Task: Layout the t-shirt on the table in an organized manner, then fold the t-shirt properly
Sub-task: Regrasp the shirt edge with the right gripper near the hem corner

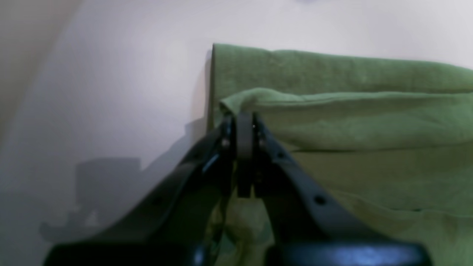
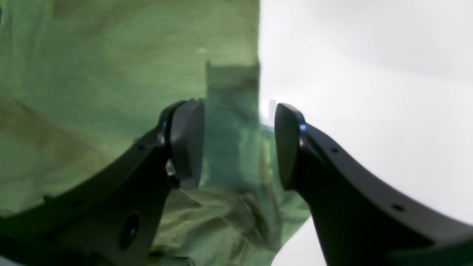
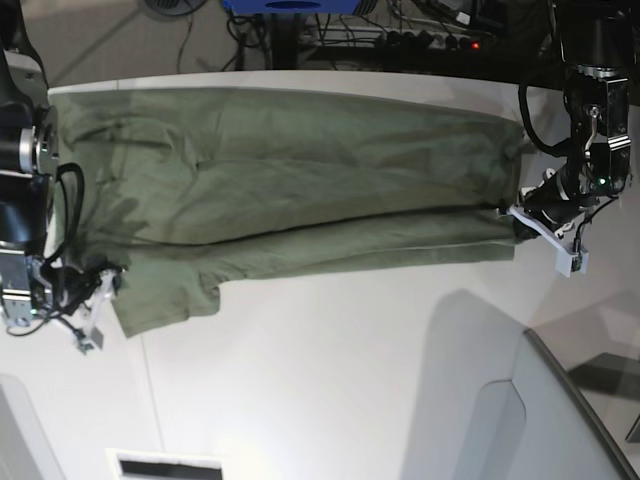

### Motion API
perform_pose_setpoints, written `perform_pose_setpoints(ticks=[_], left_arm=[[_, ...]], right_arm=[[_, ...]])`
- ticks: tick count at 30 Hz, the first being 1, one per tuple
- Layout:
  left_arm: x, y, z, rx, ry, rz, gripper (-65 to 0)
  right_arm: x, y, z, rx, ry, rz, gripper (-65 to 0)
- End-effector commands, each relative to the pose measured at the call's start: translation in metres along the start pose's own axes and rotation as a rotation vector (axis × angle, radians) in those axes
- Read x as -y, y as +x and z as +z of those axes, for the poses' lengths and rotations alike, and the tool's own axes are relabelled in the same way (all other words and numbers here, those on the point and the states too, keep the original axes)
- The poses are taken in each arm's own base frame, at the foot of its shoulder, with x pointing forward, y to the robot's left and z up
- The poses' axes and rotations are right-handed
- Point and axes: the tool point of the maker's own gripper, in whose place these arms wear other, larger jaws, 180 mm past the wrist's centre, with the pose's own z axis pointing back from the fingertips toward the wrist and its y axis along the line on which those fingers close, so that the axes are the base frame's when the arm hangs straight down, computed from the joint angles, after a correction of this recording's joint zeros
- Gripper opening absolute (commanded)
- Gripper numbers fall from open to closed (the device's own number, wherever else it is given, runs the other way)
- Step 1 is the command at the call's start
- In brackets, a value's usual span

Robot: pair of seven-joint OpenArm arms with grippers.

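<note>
The folded edge of the t-shirt lies loose below my right gripper's fingers, so my right gripper should pinch the edge (image 2: 261,160) beside the sleeve before my left gripper pulls.
The olive-green t-shirt (image 3: 300,170) lies spread lengthwise across the white table (image 3: 350,350), with its near long edge folded over the body. In the base view my left gripper (image 3: 518,218) is at the shirt's right end. The left wrist view shows that gripper (image 1: 244,120) shut on a raised fold of the t-shirt (image 1: 369,122) at its corner. My right gripper (image 3: 105,290) is at the shirt's left end by a sleeve. In the right wrist view it (image 2: 238,144) stands open just above the t-shirt's (image 2: 92,74) edge, the cloth loose below its fingers, beside bare table (image 2: 369,92).
A grey angled panel (image 3: 560,400) stands at the near right corner. Cables and a power strip (image 3: 420,35) run behind the table's far edge. A dark slot (image 3: 165,468) sits at the near left. White tabletop (image 1: 129,92) lies beside the shirt's corner.
</note>
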Motion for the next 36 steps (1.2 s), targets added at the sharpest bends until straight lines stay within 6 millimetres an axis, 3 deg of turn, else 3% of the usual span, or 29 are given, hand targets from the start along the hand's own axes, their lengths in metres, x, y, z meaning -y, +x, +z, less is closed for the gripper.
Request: perform_pose_setpoints(ticks=[1, 7, 11, 12, 16, 17, 21, 28, 36], left_arm=[[-0.003, 0.019, 0.005, 0.051, 0.003, -0.014, -65.0], [-0.004, 0.016, 0.005, 0.045, 0.005, -0.015, -65.0], [-0.005, 0.015, 0.006, 0.043, 0.007, -0.013, -65.0], [-0.005, 0.015, 0.006, 0.043, 0.007, -0.013, -65.0], [-0.005, 0.015, 0.005, 0.043, 0.006, -0.014, -65.0], [-0.005, 0.016, 0.005, 0.044, 0.006, -0.014, -65.0], [-0.004, 0.016, 0.005, 0.045, 0.005, -0.013, -65.0], [-0.003, 0.018, 0.005, 0.049, 0.003, -0.014, -65.0], [-0.004, 0.019, 0.005, 0.051, 0.004, -0.015, -65.0]], right_arm=[[0.004, 0.021, 0.007, 0.038, -0.014, 0.016, -36.5], [-0.002, 0.024, 0.004, 0.025, -0.015, 0.039, -37.1], [0.005, 0.024, 0.004, 0.022, -0.060, 0.011, -37.8], [0.009, 0.023, 0.003, 0.020, -0.082, -0.008, -40.7], [0.012, 0.020, 0.003, 0.016, -0.099, -0.027, -61.8], [0.012, 0.021, 0.003, 0.017, -0.100, -0.027, -63.3], [0.014, 0.025, 0.005, 0.027, -0.105, -0.030, -64.1], [0.029, 0.058, 0.028, 0.111, -0.158, -0.007, -65.0], [0.031, 0.057, 0.032, 0.089, -0.173, 0.000, -64.2]])
